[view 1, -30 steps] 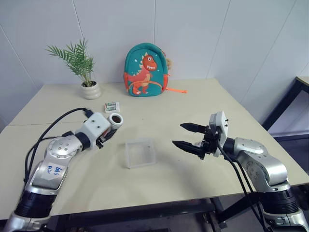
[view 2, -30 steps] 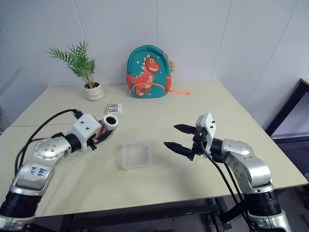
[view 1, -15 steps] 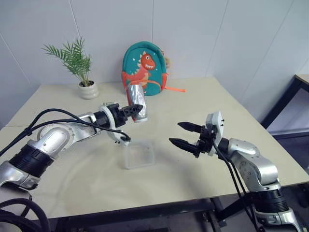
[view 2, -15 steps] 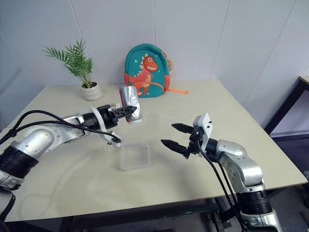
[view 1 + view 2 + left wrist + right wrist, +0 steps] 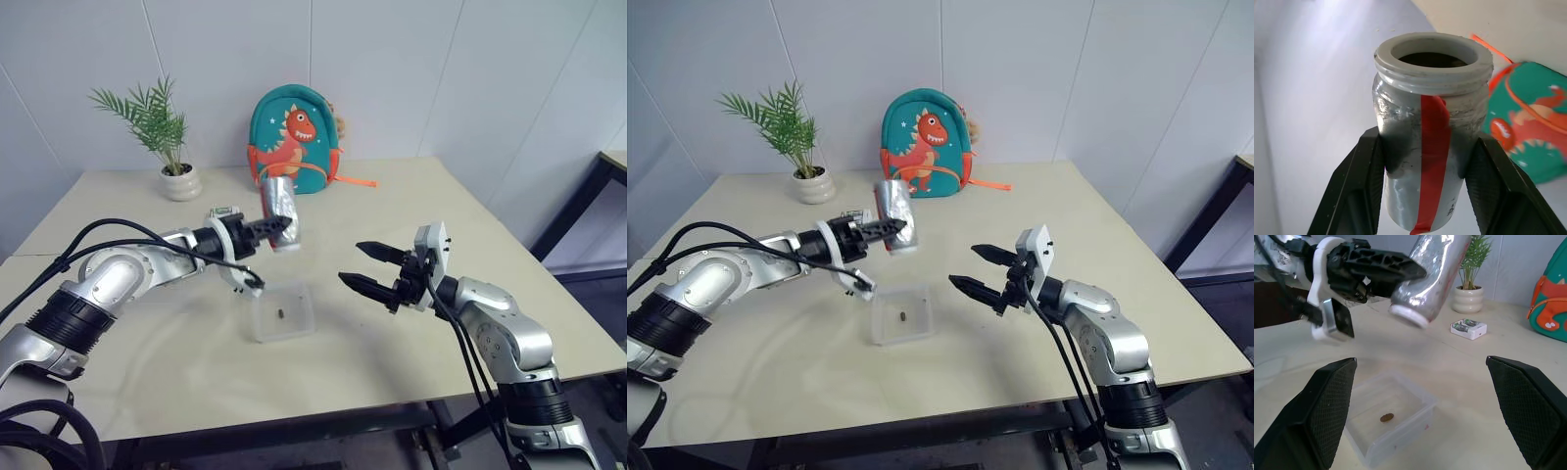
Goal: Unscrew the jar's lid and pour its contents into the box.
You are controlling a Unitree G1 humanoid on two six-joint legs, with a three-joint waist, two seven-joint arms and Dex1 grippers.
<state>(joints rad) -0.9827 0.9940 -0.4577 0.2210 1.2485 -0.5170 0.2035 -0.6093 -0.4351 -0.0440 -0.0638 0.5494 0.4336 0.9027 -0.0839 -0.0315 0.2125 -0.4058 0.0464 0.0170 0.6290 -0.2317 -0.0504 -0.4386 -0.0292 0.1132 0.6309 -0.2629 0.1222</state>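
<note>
I should use my left gripper to set the silvery jar down on the beige table (image 5: 162, 275), in front of the white plant pot. The jar now hangs above the box's far edge.
My left gripper (image 5: 271, 227) is shut on the silvery jar (image 5: 278, 213), which has a red strip down its side. It holds the jar in the air above the far edge of the box, tipped with the open mouth downward. In the left wrist view both black fingers (image 5: 1359, 191) clamp the jar (image 5: 1432, 147) below its threaded rim. The lid is out of view. The clear frosted box (image 5: 284, 336) sits on the table, and the contents (image 5: 281, 314), a tiny brown piece, lie inside it. My right gripper (image 5: 351, 262) hovers open and empty just right of the box.
At the back of the beige table stand a white plant pot (image 5: 182, 182) and a teal dinosaur backpack (image 5: 294, 139). A small green-white packet (image 5: 1469, 328) lies behind the jar. A dark table edge (image 5: 612, 166) shows at far right.
My left arm lifted the jar from low on the left to above the box and tipped it mouth-down. The brown piece now lies in the box. My right gripper drifted slightly left and back.
</note>
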